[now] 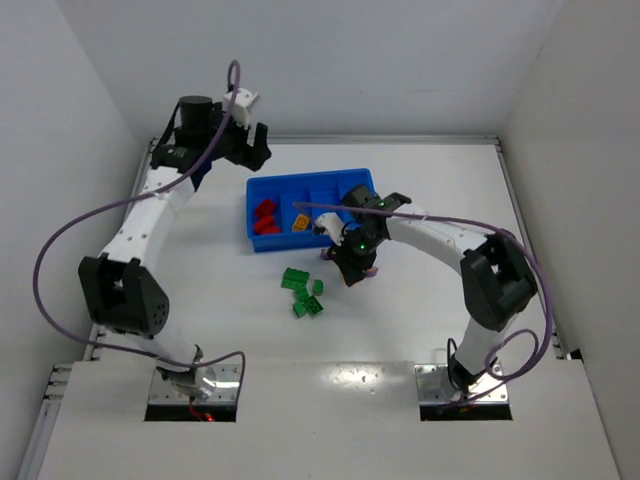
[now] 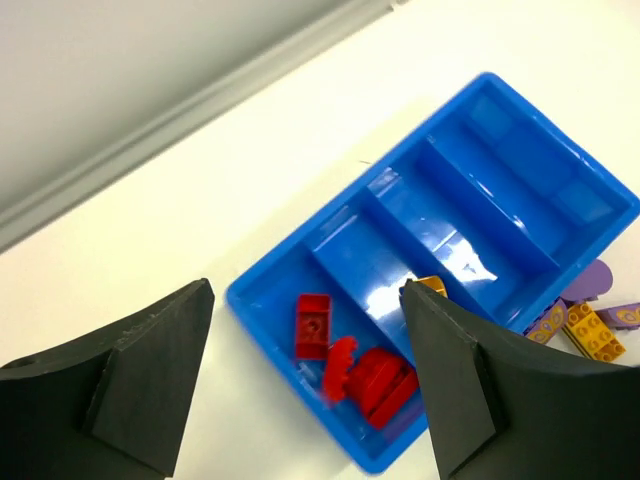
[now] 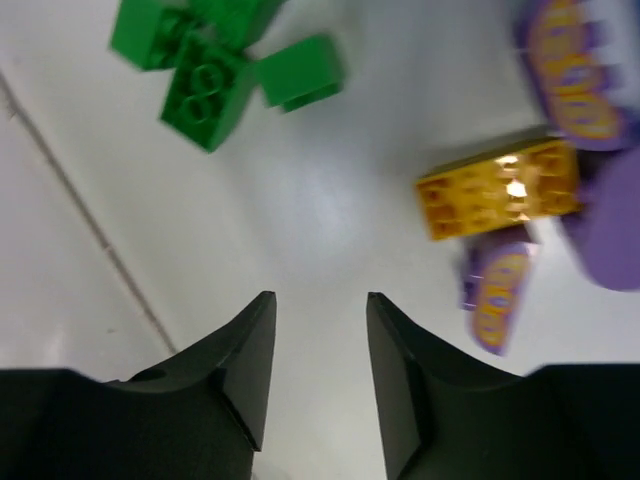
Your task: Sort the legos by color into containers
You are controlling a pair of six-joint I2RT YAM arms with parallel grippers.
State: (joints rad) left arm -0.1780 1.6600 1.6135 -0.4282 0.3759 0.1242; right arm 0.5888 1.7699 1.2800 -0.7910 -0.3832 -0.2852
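Next, my right gripper opens, turns and takes the loose yellow lego by its long sides (image 3: 505,222), because the lego lies crosswise, off to one side of its fingers.
The blue tray (image 1: 300,181) stands at mid-table. Its left compartment holds red legos (image 1: 265,218); they also show in the left wrist view (image 2: 380,378). The second compartment holds one yellow lego (image 1: 300,222). Green legos (image 1: 303,292) lie loose in front of the tray. My right gripper (image 1: 350,274) is open and empty, low over bare table (image 3: 320,297), beside a yellow lego (image 3: 498,190) and purple legos (image 3: 497,295). The green legos (image 3: 205,90) lie further off. My left gripper (image 1: 250,150) is wide open and empty (image 2: 305,290), high above the tray's (image 2: 470,88) left end.
White walls close in the table at the back and both sides. The two right compartments of the tray look bare. A grey seam runs along the table's back edge (image 2: 200,105). A purple cable loops from each arm.
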